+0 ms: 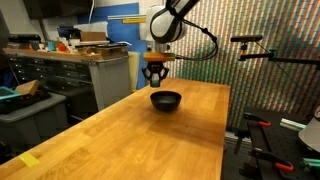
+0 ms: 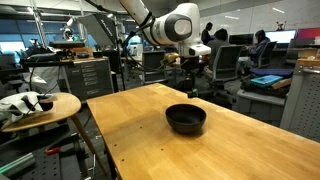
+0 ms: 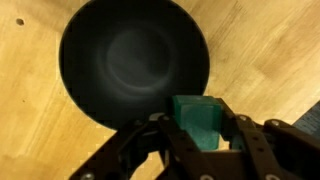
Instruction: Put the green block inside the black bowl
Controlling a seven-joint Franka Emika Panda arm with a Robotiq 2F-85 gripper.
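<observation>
The robot's gripper should release the green block on the bottom of the black bowl [image 1: 167, 101] [image 3: 114, 62], near its middle.
The black bowl [image 1: 165, 100] sits on the wooden table, also seen in an exterior view [image 2: 186, 119] and filling the upper part of the wrist view [image 3: 133, 63]. It looks empty. My gripper [image 1: 155, 76] hangs above the bowl's far edge; it also shows in an exterior view [image 2: 190, 84]. In the wrist view the gripper [image 3: 203, 128] is shut on the green block [image 3: 197, 118], which sits over the bowl's rim. The block also shows as a small green piece between the gripper fingers in both exterior views.
The wooden table [image 1: 150, 135] stretches toward the camera, with a flat yellow piece [image 1: 30, 160] near its front corner. A round side table [image 2: 40, 105] with objects stands beside it. Benches, cabinets and chairs fill the background.
</observation>
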